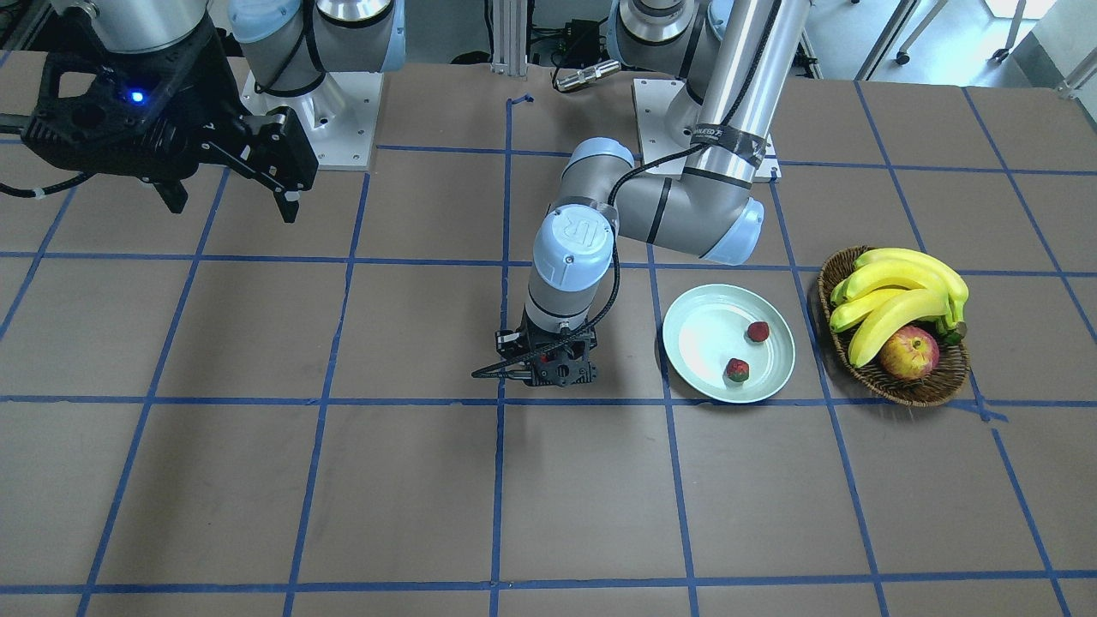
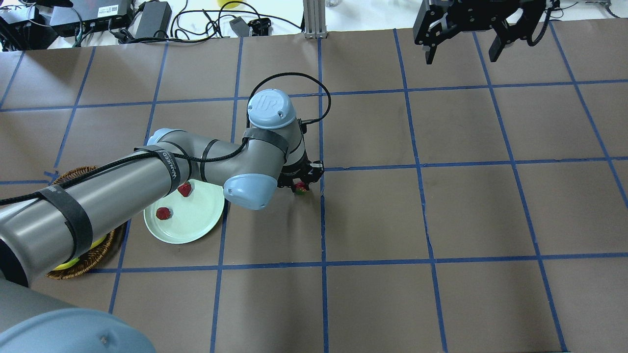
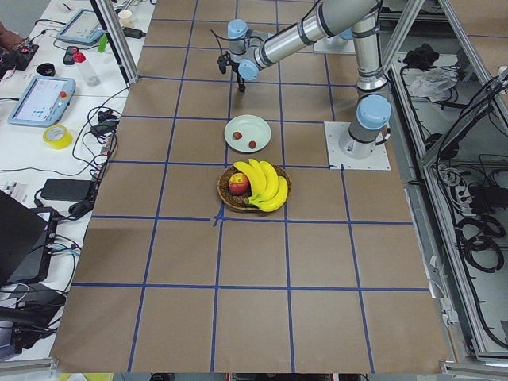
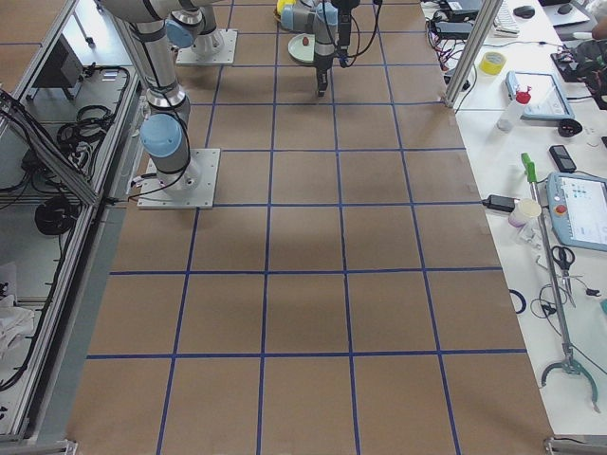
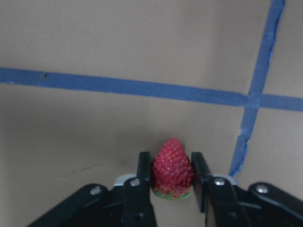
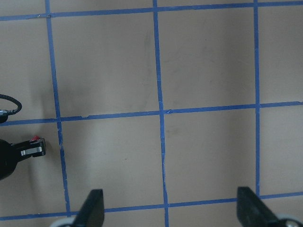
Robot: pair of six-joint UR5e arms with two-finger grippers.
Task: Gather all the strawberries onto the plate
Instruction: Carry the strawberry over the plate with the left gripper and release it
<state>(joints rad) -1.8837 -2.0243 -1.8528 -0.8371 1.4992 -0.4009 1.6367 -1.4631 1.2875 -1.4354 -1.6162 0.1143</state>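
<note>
The robot's left gripper should release the red strawberry on the bare part of the plate (image 1: 721,344) beside the other strawberries.
My left gripper (image 5: 171,175) is shut on a red strawberry (image 5: 172,165) with a green cap, low over the brown table near a blue tape crossing. In the overhead view the strawberry (image 2: 300,188) peeks out under that gripper (image 2: 299,182). Two more strawberries (image 1: 758,332) (image 1: 736,370) lie in the pale mint plate (image 1: 698,338), which sits between the left gripper (image 1: 548,368) and the basket. My right gripper (image 2: 463,51) hangs open and empty high at the table's far right; its fingers (image 6: 92,208) frame bare table.
A brown wicker basket (image 1: 930,390) holds bananas (image 1: 896,296) and a red-yellow apple (image 1: 908,353), just beyond the plate on my left side. Blue tape lines grid the brown table.
</note>
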